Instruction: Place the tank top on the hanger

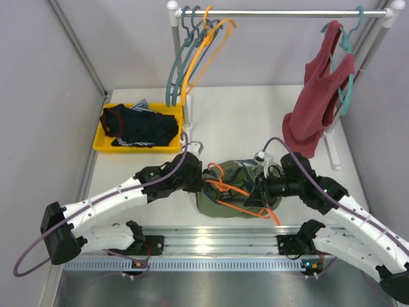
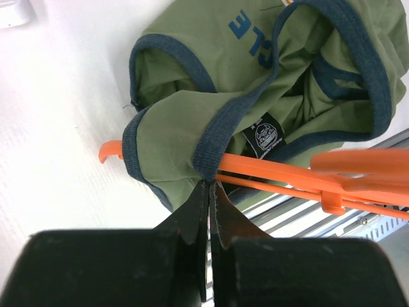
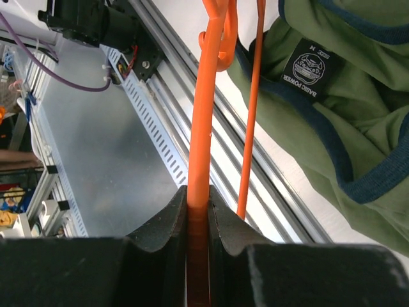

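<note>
The right gripper holds the loose end of the hanger, where the other strap must go, so the left gripper should release the trim and take the hanger's hook (image 1: pixel 220 169).
The olive-green tank top (image 1: pixel 238 192) lies bunched on the table between the arms, with the reddish-orange hanger (image 1: pixel 238 194) across it. My left gripper (image 1: pixel 199 182) is shut on the navy trim of the tank top (image 2: pixel 192 137), at its left edge. In the left wrist view the hanger (image 2: pixel 281 173) runs just behind the pinched trim. My right gripper (image 1: pixel 259 192) is shut on a bar of the hanger (image 3: pixel 203 128), and the tank top (image 3: pixel 358 102) lies to its right with a black label showing.
A yellow bin (image 1: pixel 104 131) with a dark striped garment stands at the back left. A rail (image 1: pixel 281 13) at the back carries teal-grey hangers (image 1: pixel 182 51), a yellow-orange hanger (image 1: pixel 204 51) and a dark red tank top (image 1: pixel 316 96). A metal rail (image 1: pixel 211 238) runs along the near edge.
</note>
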